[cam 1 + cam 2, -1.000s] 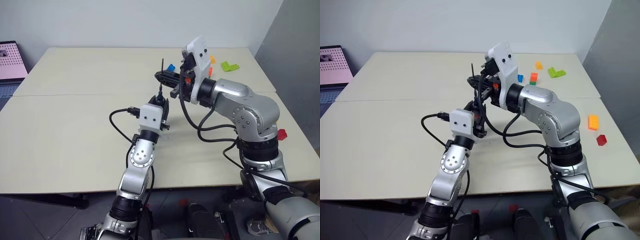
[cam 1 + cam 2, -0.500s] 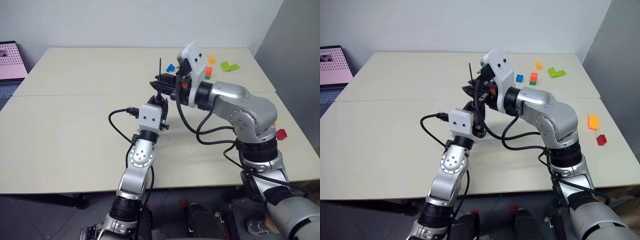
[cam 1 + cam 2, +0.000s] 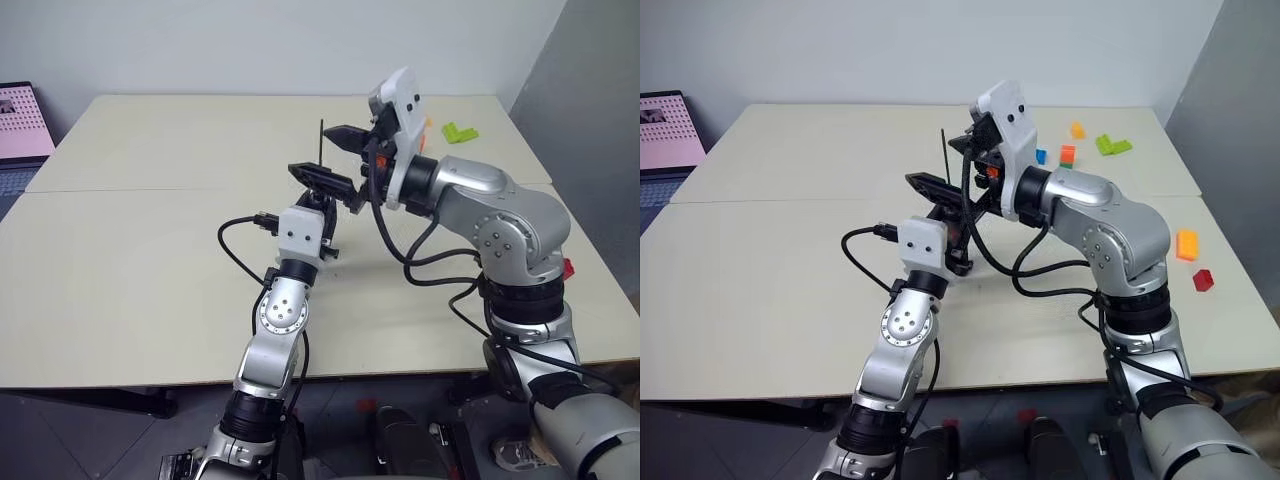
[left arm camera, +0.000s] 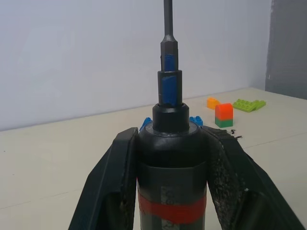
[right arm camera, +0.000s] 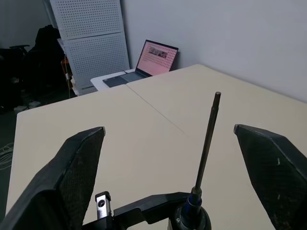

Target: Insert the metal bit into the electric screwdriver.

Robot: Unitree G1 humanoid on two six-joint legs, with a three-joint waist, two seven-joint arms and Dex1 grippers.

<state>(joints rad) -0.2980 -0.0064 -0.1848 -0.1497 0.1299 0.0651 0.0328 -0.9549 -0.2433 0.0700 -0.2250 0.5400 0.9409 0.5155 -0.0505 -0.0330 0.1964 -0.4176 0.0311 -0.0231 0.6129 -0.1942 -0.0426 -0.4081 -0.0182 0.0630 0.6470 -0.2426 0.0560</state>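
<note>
I need to set the electric screwdriver down with my left gripper on the bare middle of the table (image 3: pixel 350 239), just nearer than the seam.
The electric screwdriver (image 4: pixel 169 165), black with a red band, stands upright above the table's middle. My left gripper (image 4: pixel 170 135) is shut on its body. The metal bit (image 4: pixel 167 19) rises straight out of its tip as a thin grey rod (image 3: pixel 322 145). My right gripper (image 3: pixel 313 152) is open around the bit. Its two fingers (image 5: pixel 72 177) stand wide on either side of the rod (image 5: pixel 207 136) without touching it.
Coloured bricks lie at the table's far right: a green one (image 3: pixel 459 131), an orange-green one (image 3: pixel 1068 154), two blue ones, two orange ones (image 3: pixel 1185 243) and a red one (image 3: pixel 1203 280). A laptop (image 3: pixel 22 120) stands at the far left.
My right gripper has opened wide and let go of the bit, which stays upright in the screwdriver's tip. The left gripper and the screwdriver have not moved.
</note>
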